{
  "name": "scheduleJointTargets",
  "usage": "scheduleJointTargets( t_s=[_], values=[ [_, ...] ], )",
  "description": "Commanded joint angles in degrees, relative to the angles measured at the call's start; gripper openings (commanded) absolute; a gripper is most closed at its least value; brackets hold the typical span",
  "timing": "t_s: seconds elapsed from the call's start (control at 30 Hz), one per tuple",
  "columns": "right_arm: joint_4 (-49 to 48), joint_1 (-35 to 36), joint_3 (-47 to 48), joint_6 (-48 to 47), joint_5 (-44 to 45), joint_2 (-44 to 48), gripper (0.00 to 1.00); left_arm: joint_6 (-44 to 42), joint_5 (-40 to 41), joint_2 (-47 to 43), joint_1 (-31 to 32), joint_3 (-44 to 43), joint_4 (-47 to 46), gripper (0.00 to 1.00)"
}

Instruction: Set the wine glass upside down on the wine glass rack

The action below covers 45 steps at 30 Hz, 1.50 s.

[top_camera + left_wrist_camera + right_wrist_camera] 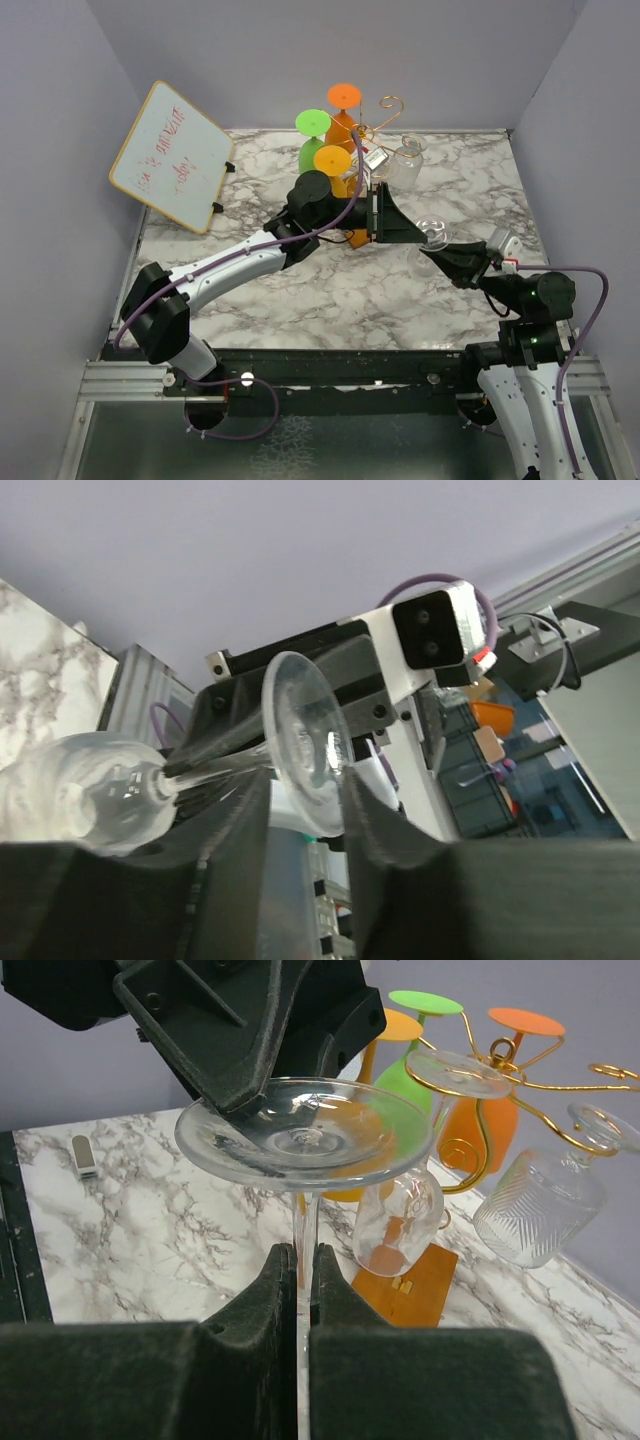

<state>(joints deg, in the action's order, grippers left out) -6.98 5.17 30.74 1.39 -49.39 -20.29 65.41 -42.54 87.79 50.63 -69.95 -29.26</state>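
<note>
The stem in my right gripper must go into the rack, so my left gripper needs to hold the foot while my right gripper takes the foot's free edge (330, 1181).
The clear wine glass (300, 1135) is upside down, foot up, and my right gripper (303, 1260) is shut on its stem. In the top view the glass (432, 238) hangs right of the rack, held by the right gripper (447, 257). My left gripper (420, 232) reaches in from the left, closing, its jaws straddling the rim of the foot (305, 740); the left gripper (308, 805) shows a narrow gap there. The wine glass rack (500, 1070) is gold wire on an orange-brown base (410, 1280), just behind the glass.
On the rack hang a green glass (312, 140), an orange glass (343, 110), a yellow glass (332, 165), a plain clear glass (398, 1215) and a ribbed clear glass (535, 1200). A white board with red writing (172, 155) stands at the back left.
</note>
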Motion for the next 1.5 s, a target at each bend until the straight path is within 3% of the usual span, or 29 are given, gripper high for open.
scheduleJointTargets(
  t_s=[0.0, 0.23, 0.3, 0.43, 0.53, 0.73, 0.93, 1.1, 1.33, 1.47],
  values=[
    [-0.9, 0.2, 0.9, -0.9, -1.8, 0.7, 0.01, 2.0, -5.0, 1.7, -0.2, -2.4, -0.8, 0.27],
    [-0.4, 0.2, 0.7, -0.9, -3.3, 0.8, 0.01, 1.9, -4.9, 1.3, -0.2, -3.1, -0.8, 0.00],
    [-0.3, 0.2, 0.8, -0.1, -2.5, 0.9, 0.04, 1.6, -4.7, 1.0, -0.2, -3.3, -0.8, 0.00],
    [0.8, 0.2, 1.6, 4.7, 1.0, 1.3, 0.43, 1.3, -3.6, 0.3, -0.2, -3.2, -0.7, 0.00],
    [4.8, 0.2, 3.4, 9.0, 4.4, 1.5, 0.62, 2.1, -3.3, 0.1, -0.2, -2.9, -0.7, 0.00],
    [17.4, 0.2, 7.5, 14.4, 4.3, 3.0, 0.73, 2.1, -2.6, 0.2, -0.2, -2.0, -0.7, 0.00],
    [20.3, 0.2, 11.7, 26.9, 7.6, 4.9, 0.76, 0.6, -1.9, 0.4, -0.2, -1.3, -0.7, 0.00],
    [19.0, 0.2, 11.0, 42.6, 19.2, 4.4, 0.76, -1.3, -0.2, -0.2, -0.2, 0.0, -0.6, 0.00],
    [21.6, 0.2, 13.7, 47.4, 23.6, 0.4, 0.43, -2.7, 0.6, -0.8, -0.3, 1.2, -0.4, 0.00],
    [21.9, 0.2, 14.7, 46.9, 20.7, -2.5, 0.36, -3.2, 0.8, -0.9, -0.3, 1.5, -0.2, 0.00]
  ],
)
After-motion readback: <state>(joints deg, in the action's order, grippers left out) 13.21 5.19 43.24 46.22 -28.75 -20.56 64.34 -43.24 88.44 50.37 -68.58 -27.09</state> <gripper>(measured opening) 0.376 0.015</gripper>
